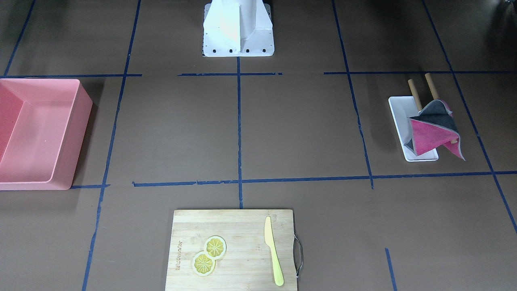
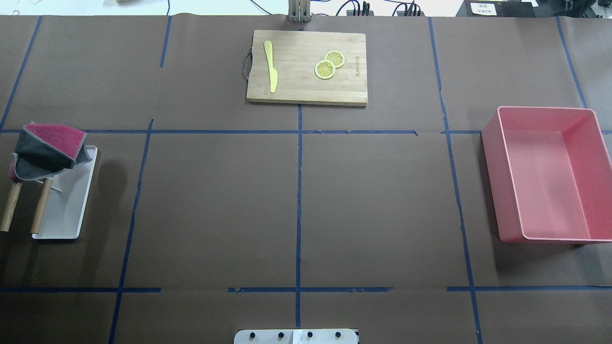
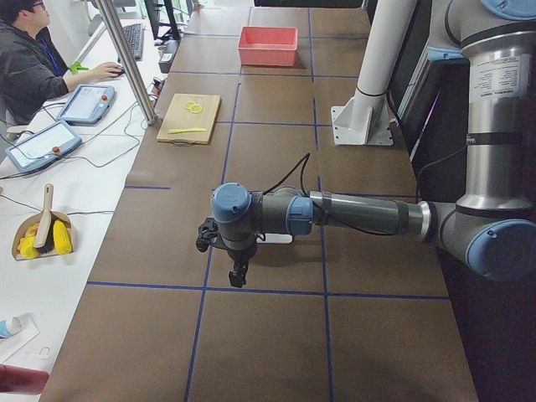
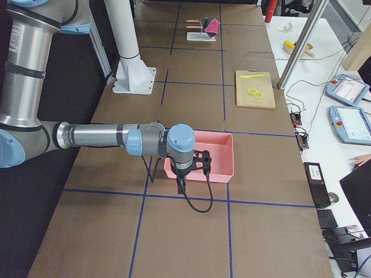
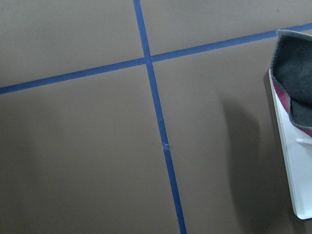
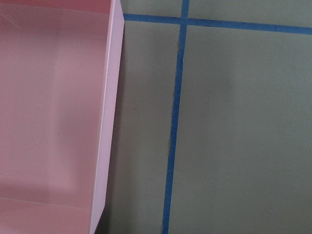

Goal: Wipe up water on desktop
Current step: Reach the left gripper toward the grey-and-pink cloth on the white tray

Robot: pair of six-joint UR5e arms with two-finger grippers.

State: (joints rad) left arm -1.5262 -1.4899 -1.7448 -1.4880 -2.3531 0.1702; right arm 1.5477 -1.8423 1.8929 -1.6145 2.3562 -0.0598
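Next, my left gripper goes to the cloth's grey top (image 1: 445,119), above the pink part that hangs over the white tray, and closes there.
The desktop (image 2: 215,200) is a matte brown surface crossed by dark-blue tape lines; I see no water on it. A pink and grey cloth (image 2: 48,145) hangs over two wooden pegs above a white tray (image 2: 67,205) at the table's left end; the cloth's edge also shows in the left wrist view (image 5: 292,68). My left gripper (image 3: 239,275) hangs over the desktop near that tray and shows only in the exterior left view, so I cannot tell if it is open or shut. My right gripper (image 4: 179,186) hangs beside the pink bin, and I cannot tell its state either.
A pink bin (image 2: 492,181) stands at the right end. A bamboo cutting board (image 2: 296,91) at the far middle holds a yellow knife (image 2: 271,67) and two lemon slices (image 2: 325,70). The robot base (image 1: 238,28) is at the near middle edge.
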